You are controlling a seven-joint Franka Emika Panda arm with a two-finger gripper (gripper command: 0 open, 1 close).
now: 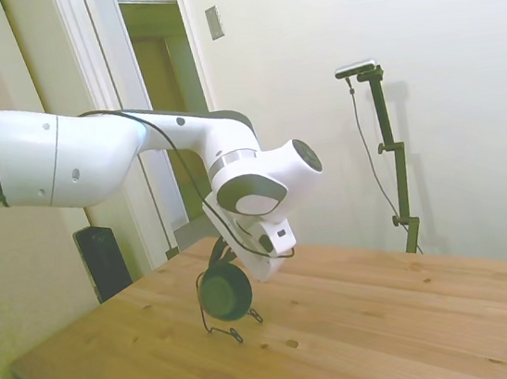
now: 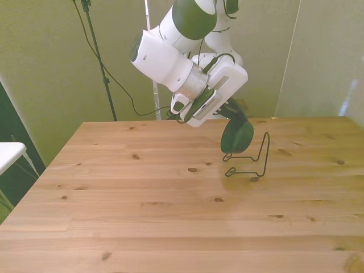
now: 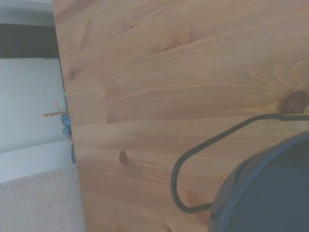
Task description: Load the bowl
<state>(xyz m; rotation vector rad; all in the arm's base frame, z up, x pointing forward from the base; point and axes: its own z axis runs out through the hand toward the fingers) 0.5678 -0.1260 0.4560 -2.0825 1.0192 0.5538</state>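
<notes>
I need to release the dark green bowl on its edge [image 1: 225, 303], down between the thin black rack's wires.
The dark green bowl [image 1: 225, 291] [image 2: 237, 135] is tipped on its edge just above the table, its lower rim down among the wires of a thin black wire rack [image 1: 223, 329] [image 2: 263, 159]. My gripper [image 2: 230, 114] [image 1: 223, 252] reaches down onto the bowl's upper rim and looks shut on it, though the fingers are mostly hidden by the hand. In the wrist view the bowl [image 3: 270, 193] fills one corner, with a loop of the rack [image 3: 181, 164] beside it on the wood.
The wooden table [image 2: 142, 205] stretches wide toward the front view's left. A black box [image 1: 104, 260] stands off the table's far edge by a doorway. A white surface [image 2: 8, 153] sits beyond the table at the front view's left.
</notes>
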